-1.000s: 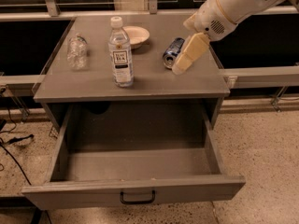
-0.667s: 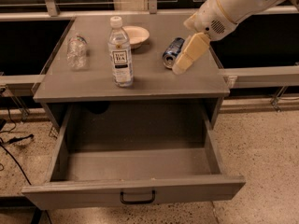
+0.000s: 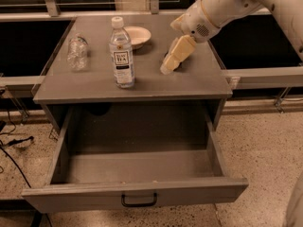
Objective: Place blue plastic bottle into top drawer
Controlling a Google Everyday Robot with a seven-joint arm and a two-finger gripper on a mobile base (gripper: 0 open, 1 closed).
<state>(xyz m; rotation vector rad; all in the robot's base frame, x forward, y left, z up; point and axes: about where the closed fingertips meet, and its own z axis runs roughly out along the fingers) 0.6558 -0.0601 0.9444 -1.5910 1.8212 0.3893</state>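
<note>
I will next grip the upright plastic bottle around the bottle's white label [image 3: 123, 58].
The plastic bottle [image 3: 122, 52] stands upright on the grey cabinet top [image 3: 94, 86], left of centre. It is clear, with a white cap and a white label with dark print. My gripper [image 3: 171, 60], cream-coloured, hangs over the cabinet top to the right of the bottle, apart from it, pointing down and to the left. It holds nothing that I can see. The top drawer [image 3: 94, 195] is pulled wide open below, with nothing in it, and has a small black handle [image 3: 138, 201] on its front panel.
A shorter dented clear bottle [image 3: 77, 52] lies at the top's left side. A pale bowl [image 3: 137, 34] sits behind the tall bottle. The arm [image 3: 227, 6] reaches in from the upper right. Cables [image 3: 12, 143] lie on the speckled floor at left.
My gripper has moved a little left toward the tall bottle and now covers the blue soda can that showed beside it before. The bottle and drawer have not moved.
</note>
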